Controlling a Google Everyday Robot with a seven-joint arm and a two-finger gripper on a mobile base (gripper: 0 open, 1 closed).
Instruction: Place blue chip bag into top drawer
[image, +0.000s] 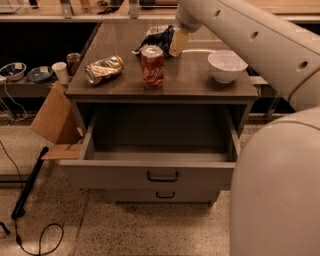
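Note:
The robot's gripper should close on the blue chip bag's end (169, 36) nearest the white bowl, because the bag should be lifted from there.
The blue chip bag (156, 39) lies crumpled at the back of the cabinet top, behind the red soda can (152, 66). My gripper (174, 45) hangs from the white arm that reaches in from the right, right beside the bag's right edge and just above the tabletop. The top drawer (150, 174) stands pulled wide open below the cabinet top, with nothing showing inside it. Its dark curved handle faces me.
A crushed gold can (104, 69) lies at the left of the top. A white bowl (226, 65) stands at the right. The smaller lower drawer (165, 195) is shut. A cardboard box (55, 116) leans at the cabinet's left. Cables lie on the floor.

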